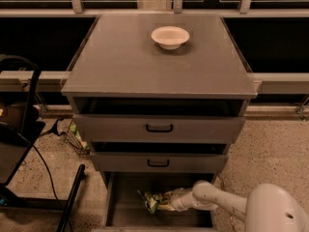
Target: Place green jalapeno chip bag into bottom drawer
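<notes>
My gripper needs to let go of the green jalapeno chip bag on the grey bottom near the middle of the open bottom drawer (148,202).
The green jalapeno chip bag (152,200) is a small wrinkly green foil bag inside the open bottom drawer (126,211), just above its grey floor near the middle. My gripper (165,203) reaches into the drawer from the lower right and is shut on the bag's right end. The white arm (215,201) runs back to the bottom right corner. The bag's right part is hidden by the gripper.
The grey cabinet's top (145,62) carries a round white bowl (170,36). Two upper drawers with black handles (159,128) (158,163) stand slightly pulled out above the bottom drawer. A black stand and cables (29,144) are at the left on the speckled floor.
</notes>
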Available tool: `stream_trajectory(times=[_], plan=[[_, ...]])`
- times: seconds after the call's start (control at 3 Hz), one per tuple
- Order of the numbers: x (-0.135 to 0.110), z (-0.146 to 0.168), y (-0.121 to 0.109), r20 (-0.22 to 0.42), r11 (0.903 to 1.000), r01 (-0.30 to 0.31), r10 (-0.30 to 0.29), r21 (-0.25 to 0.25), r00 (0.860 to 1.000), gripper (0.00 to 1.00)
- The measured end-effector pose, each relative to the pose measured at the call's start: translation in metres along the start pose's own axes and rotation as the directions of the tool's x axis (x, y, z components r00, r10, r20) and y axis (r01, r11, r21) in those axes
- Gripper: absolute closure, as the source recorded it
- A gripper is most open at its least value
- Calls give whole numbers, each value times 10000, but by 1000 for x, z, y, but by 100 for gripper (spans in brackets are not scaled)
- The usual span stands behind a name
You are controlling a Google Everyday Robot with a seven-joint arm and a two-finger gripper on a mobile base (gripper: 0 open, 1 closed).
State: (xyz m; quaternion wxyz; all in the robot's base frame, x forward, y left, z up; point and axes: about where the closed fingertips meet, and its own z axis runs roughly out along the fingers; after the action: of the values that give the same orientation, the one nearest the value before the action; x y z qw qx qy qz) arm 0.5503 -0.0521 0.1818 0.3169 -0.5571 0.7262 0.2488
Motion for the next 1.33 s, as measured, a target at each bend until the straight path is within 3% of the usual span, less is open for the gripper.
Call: stream_trajectory(times=[1.0, 1.33], plan=[[16, 43, -4, -123, 9985, -168, 162, -516, 9998, 100], [16, 44, -4, -122, 9986, -165, 159, -509, 9998, 81]])
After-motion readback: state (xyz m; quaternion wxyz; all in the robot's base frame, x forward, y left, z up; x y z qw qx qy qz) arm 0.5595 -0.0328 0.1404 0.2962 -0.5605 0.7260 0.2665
